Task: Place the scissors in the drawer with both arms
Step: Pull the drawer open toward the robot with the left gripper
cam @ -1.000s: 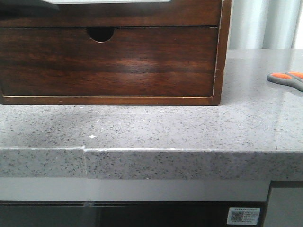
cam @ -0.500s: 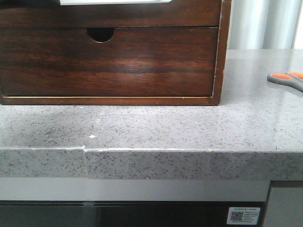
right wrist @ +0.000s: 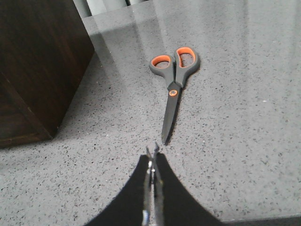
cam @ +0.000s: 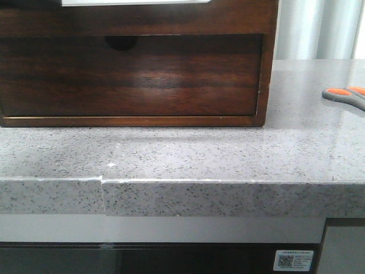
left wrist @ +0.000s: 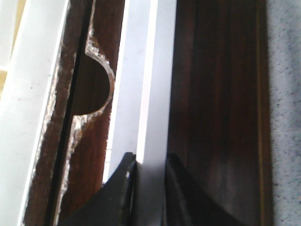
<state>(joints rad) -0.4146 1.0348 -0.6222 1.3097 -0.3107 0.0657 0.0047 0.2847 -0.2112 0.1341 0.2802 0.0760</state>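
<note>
My right gripper needs to close on the orange pivot (cam: pixel 361 105) (right wrist: pixel 173 92) of the scissors, where their grey handles join the blades.
The scissors (cam: pixel 345 96), grey handles with orange lining, lie closed on the counter at the far right. They also show in the right wrist view (right wrist: pixel 172 92), blades pointing at my right gripper (right wrist: pixel 152 149). That gripper is shut and empty, just short of the blade tip. The drawer (cam: pixel 137 20) is the upper one in the wooden box, its white cutout at the front view's top edge. In the left wrist view my left gripper (left wrist: pixel 150 162) is shut on the pale edge of the drawer (left wrist: pixel 157 94). Only my left gripper shows in the front view, dark at the top left corner.
The lower drawer front (cam: pixel 131 74) with the small semicircular notch lies in shadow under the upper one. The wooden box (right wrist: pixel 37 61) stands left of the scissors. The speckled grey counter (cam: pixel 188 154) ends at a front edge near the camera.
The upper drawer front has come forward toward the camera. Its shadow now covers the top of the lower drawer and its notch. The scissors have not moved.
</note>
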